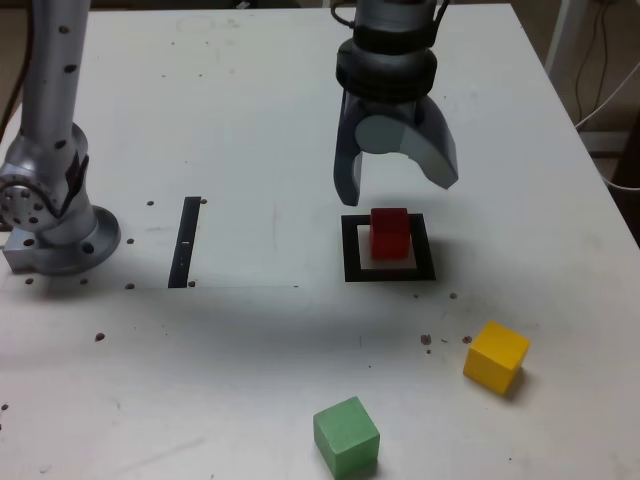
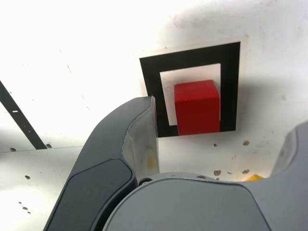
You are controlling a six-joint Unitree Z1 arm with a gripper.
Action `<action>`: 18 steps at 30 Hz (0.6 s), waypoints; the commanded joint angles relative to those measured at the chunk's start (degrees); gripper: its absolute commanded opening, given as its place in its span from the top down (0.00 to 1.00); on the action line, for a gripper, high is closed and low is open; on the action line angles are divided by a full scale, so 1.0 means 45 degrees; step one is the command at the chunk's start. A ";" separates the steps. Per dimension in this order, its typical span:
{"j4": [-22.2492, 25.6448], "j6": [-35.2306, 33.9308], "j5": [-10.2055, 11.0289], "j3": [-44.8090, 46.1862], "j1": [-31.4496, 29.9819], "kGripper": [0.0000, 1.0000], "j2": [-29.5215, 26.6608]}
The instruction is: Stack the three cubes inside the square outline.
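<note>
Next, I close my gripper on opposite sides of the yellow cube (image 1: 496,357), because the red cube is already resting inside the square outline.
The red cube (image 1: 390,232) (image 2: 196,107) rests inside the black square outline (image 1: 350,262) (image 2: 150,82), on its white centre. Just above it hangs my gripper (image 1: 396,185), jaws spread wide and holding nothing. The wrist view looks down between the two fingers (image 2: 130,144) onto the red cube. The yellow cube (image 1: 496,356) lies on the table toward the exterior view's front right; only a sliver of the yellow cube (image 2: 254,178) peeks out in the wrist view. The green cube (image 1: 347,436) sits near the front edge in the exterior view.
The arm's grey base (image 1: 48,215) stands at the exterior view's left. A narrow black strip (image 1: 185,242) (image 2: 19,119) lies on the white table (image 1: 220,120) between the base and the outline. Small dark specks dot the surface.
</note>
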 commanded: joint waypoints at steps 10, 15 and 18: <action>0.0488 -0.0044 0.0024 -0.0698 -0.0857 0.01 0.0059; 0.1173 -0.0157 -0.0018 -0.1673 -0.1712 0.01 0.0546; 0.1590 -0.0314 -0.0088 -0.2362 -0.2249 0.01 0.0980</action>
